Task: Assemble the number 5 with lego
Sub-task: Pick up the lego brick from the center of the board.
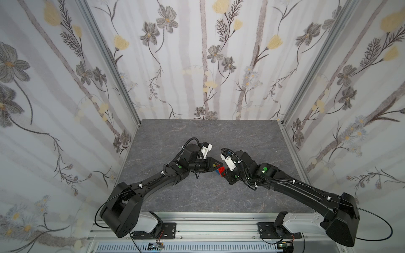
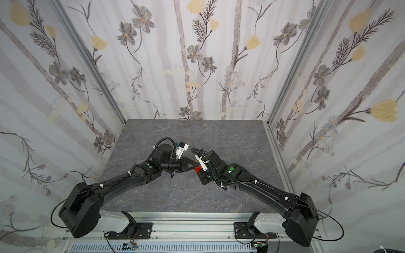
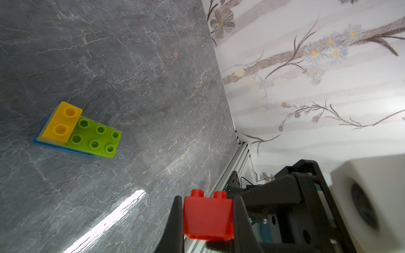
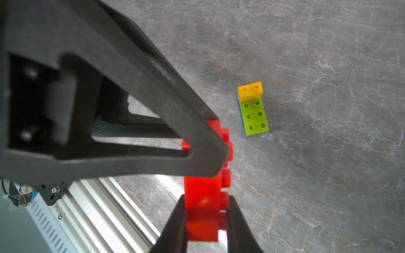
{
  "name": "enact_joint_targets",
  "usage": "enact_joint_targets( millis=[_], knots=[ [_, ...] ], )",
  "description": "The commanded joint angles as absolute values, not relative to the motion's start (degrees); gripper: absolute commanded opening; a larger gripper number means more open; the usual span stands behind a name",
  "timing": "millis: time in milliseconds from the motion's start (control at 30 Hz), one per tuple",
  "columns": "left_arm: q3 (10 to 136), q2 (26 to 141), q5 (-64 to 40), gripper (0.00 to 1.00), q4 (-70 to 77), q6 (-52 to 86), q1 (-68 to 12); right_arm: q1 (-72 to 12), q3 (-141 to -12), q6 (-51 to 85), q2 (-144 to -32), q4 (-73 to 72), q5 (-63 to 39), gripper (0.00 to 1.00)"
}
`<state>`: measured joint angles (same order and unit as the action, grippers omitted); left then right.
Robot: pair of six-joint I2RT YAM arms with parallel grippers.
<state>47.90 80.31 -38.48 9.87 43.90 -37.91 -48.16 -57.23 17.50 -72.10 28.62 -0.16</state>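
Note:
The red brick's studs are against my right gripper's finger, so my left gripper needs to hold the red brick while my right gripper takes its long sides [image 4: 203, 191] before stacking.
A red brick [image 3: 208, 215] hangs above the table between both arms. My left gripper [image 3: 208, 198] is shut on its two sides, studs pointing away from the wrist. My right gripper [image 4: 207, 197] grips the same red brick [image 4: 201, 197] at its other end, one finger on the smooth face, the other against the studs. In both top views the two grippers meet at the red brick [image 1: 221, 170] [image 2: 198, 169] mid-table. On the table lies a stack: a yellow brick [image 4: 250, 91] on one end of a lime-green brick [image 4: 254, 116], with a blue brick [image 4: 240, 114] underneath.
The grey marble table [image 1: 197, 197] is walled by flowered panels on three sides. An aluminium rail [image 4: 105, 210] runs along the near edge. The left gripper's black finger [image 4: 153, 109] fills much of the right wrist view. The stack [image 3: 83, 133] lies apart from both grippers.

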Motion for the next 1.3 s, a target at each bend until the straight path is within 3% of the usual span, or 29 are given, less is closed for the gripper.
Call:
enact_joint_targets(
  millis=[0, 333, 500, 733, 1267],
  knots=[
    [47.58, 80.23, -41.23, 0.11, 13.60, 44.48, -36.88, -46.23, -57.10, 18.91, -71.08, 26.23, -3.92, 0.46],
    [45.59, 77.01, -47.12, 0.07, 19.03, 46.63, -34.59, -34.85, -54.52, 22.74, -67.81, 17.47, -30.65, 0.58],
    [45.48, 74.33, -48.67, 0.07, 19.61, 47.49, -34.44, -28.63, -49.03, 34.41, -67.28, 1.38, -43.09, 0.62],
    [45.21, 69.92, -51.38, 0.05, 23.66, 51.49, -32.59, -26.71, -48.25, 42.59, -66.54, -8.50, -50.42, 0.70],
    [49.44, 68.17, -54.91, 0.05, 26.38, 54.53, -32.09, -27.63, -48.57, 54.51, -65.14, -21.26, -56.96, 0.62]
  ],
)
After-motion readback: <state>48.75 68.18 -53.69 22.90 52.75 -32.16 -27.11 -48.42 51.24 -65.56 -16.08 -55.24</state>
